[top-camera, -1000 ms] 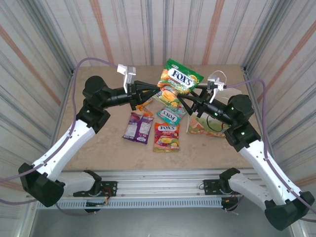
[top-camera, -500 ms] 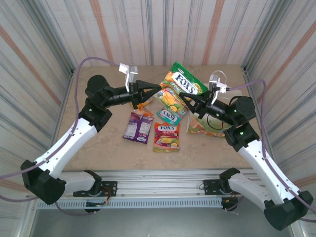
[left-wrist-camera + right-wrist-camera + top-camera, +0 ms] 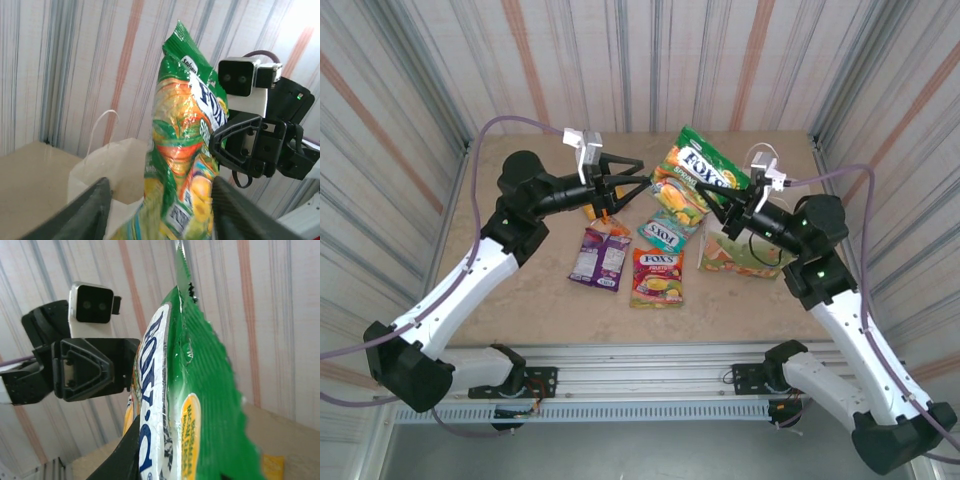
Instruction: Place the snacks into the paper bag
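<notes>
My right gripper is going to release the green FOX'S packet, now held in the air beside the bag, in the white paper bag [image 3: 749,212], so that it ends up behind the bag's flowered front side.
My right gripper [image 3: 717,205] is shut on the lower edge of a green FOX'S packet [image 3: 700,170], held in the air just left of the white paper bag [image 3: 745,252]. In the right wrist view that green packet [image 3: 200,390] stands edge-on between my fingers [image 3: 125,455]. My left gripper [image 3: 632,175] is open and sits just left of the packet without touching it. The left wrist view has the packet [image 3: 185,150] hanging between its spread fingers [image 3: 92,210], with the bag [image 3: 107,165] behind. On the table lie a purple packet [image 3: 602,255], a red one [image 3: 658,276], a teal one [image 3: 662,234] and a gold-orange one [image 3: 610,212].
Striped corrugated walls [image 3: 640,60] close in the table [image 3: 510,290] on three sides. The bag's cord handle [image 3: 102,125] arches above its mouth. An aluminium rail [image 3: 640,385] with both arm bases runs along the near edge.
My left gripper let go of the green packet, opened and stayed about in place. My right gripper closed on the packet and carried it right, toward the bag.
</notes>
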Controlling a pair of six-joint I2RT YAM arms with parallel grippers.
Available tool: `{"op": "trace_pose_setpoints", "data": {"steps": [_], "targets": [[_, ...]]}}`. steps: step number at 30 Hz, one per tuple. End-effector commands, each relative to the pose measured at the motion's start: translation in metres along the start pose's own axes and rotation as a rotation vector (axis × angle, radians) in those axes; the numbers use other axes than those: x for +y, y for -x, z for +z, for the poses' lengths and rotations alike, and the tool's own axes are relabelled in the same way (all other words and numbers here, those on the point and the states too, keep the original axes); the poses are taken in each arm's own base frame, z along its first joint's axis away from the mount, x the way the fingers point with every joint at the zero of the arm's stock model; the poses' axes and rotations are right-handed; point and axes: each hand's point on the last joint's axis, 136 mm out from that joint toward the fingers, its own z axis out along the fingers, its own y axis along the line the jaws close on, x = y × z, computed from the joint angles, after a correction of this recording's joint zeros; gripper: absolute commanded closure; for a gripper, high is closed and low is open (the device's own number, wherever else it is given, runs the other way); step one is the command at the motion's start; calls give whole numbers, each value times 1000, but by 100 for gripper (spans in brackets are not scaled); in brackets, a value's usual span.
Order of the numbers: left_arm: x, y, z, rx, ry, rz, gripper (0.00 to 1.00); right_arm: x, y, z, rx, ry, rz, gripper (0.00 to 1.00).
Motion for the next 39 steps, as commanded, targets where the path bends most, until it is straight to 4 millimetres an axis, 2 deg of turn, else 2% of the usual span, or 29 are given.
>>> {"op": "trace_pose_setpoints", "data": {"steps": [1,4,8,9,12,17,22,26,32,35,39], "targets": [[11,5,-3,8,89,27,35,8,36,-10,13,10,-142,97],[30,-8,-8,56,197,20,26,-5,48,-13,58,-4,-201,97],[55,-29,-17,132,330,24,19,-24,62,-21,102,-13,-281,97],[61,-36,-18,156,358,28,19,-38,60,-19,126,-16,-285,98],[78,-57,-23,229,425,31,18,-58,66,-24,150,-5,-329,97],[93,-85,-27,325,467,32,18,-91,75,-38,167,0,-381,98],[101,-106,-28,396,466,26,18,-107,74,-61,180,32,-432,97],[109,-117,-27,436,471,13,19,-122,64,-79,197,9,-439,97],[116,-127,-22,462,458,-15,20,-144,33,-89,254,-27,-421,98],[117,-132,-21,467,455,-36,20,-153,11,-91,333,-52,-409,97],[118,-135,-20,465,457,-55,21,-165,-29,-91,516,-81,-418,96]]}}
